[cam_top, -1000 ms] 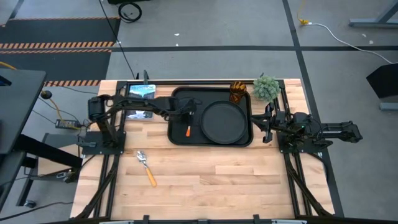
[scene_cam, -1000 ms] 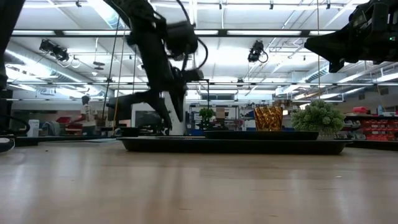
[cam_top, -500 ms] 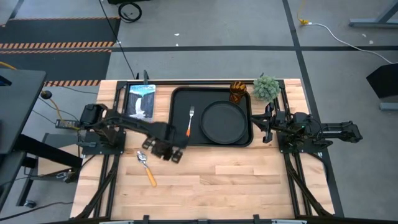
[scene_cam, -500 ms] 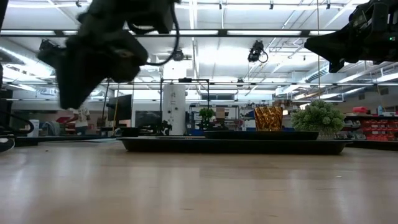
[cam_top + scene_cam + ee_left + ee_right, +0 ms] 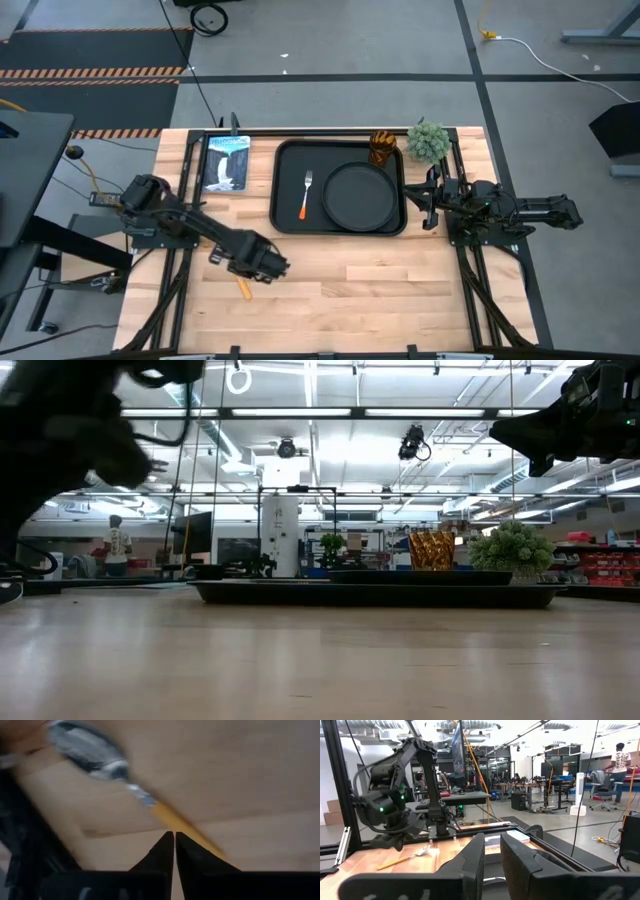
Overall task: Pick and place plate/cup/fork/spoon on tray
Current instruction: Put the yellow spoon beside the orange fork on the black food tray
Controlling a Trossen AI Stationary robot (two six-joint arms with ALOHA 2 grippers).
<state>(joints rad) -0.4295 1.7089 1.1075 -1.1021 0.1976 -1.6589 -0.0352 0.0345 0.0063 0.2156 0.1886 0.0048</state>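
Observation:
Next, I open the fingers of my left gripper, which hovers shut above the spoon's slanting handle, turn them across the handle and grip close to the spoon's neck (image 5: 143,797).
The spoon (image 5: 150,805) lies flat on the wooden table near its left front, and its yellow-orange handle end (image 5: 243,288) sticks out from under my left arm. My left gripper (image 5: 174,836) hovers shut just above the handle; the right wrist view shows a gap between this gripper (image 5: 395,842) and the spoon (image 5: 402,859). The fork (image 5: 305,195) and the round plate (image 5: 362,195) lie in the black tray (image 5: 283,222). The amber cup (image 5: 383,147) stands at the tray's far right corner. My right gripper (image 5: 492,840) waits at the table's right edge, its fingers a little apart.
A blue-white book (image 5: 226,160) lies at the far left, left of the tray. A fuzzy green plant ball (image 5: 428,140) sits at the far right corner beside the cup. Bare wood fills the table's near half. A person (image 5: 117,540) stands far off in the room.
My left gripper has left the fork on the tray's left part and swung toward the table's near edge and a little left, coming down over the spoon's handle. The fork now lies uncovered in the tray.

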